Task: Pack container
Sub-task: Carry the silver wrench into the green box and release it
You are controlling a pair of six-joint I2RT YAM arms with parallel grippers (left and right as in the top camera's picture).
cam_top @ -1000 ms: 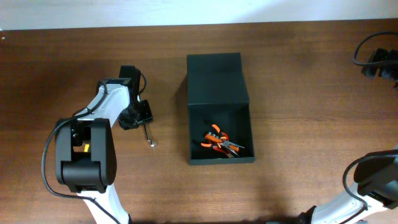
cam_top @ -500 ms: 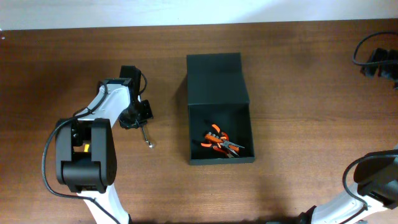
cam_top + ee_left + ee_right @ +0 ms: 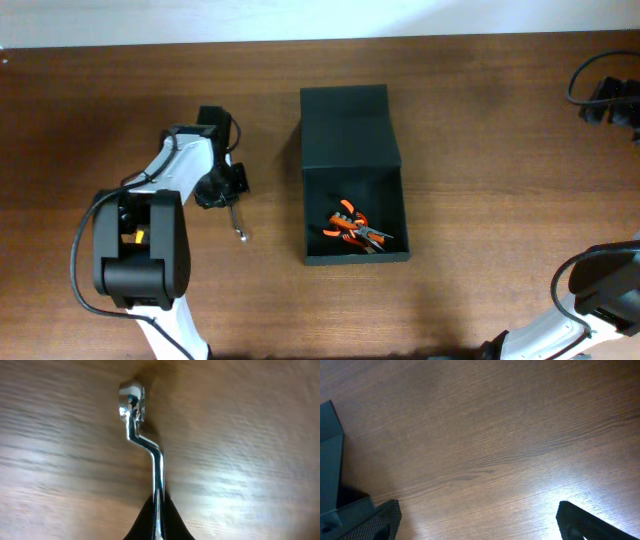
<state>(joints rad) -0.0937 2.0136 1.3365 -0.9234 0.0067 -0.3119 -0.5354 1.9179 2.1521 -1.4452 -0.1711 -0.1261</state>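
My left gripper needs to let go of the chrome offset wrench inside the dark container (image 3: 341, 198), just behind the orange-handled pliers.
The dark container (image 3: 356, 245) stands open at the table's middle, its flat lid (image 3: 347, 125) laid back behind it. Orange-handled pliers (image 3: 355, 227) lie inside. My left gripper (image 3: 226, 196) is left of the container, shut on a chrome offset wrench (image 3: 237, 220) whose head points toward the front. In the left wrist view the wrench (image 3: 150, 450) runs up from the closed jaws (image 3: 159, 527), just above the wood. My right gripper (image 3: 477, 520) is open and empty over bare table; the container's edge (image 3: 330, 460) shows at its left.
The left arm's base (image 3: 135, 250) stands at the front left. The right arm's base (image 3: 600, 290) is at the front right, and a black cable and fitting (image 3: 605, 95) sit at the far right edge.
My left gripper has shifted slightly back and right with the wrench in it. The right arm and the container have not moved.
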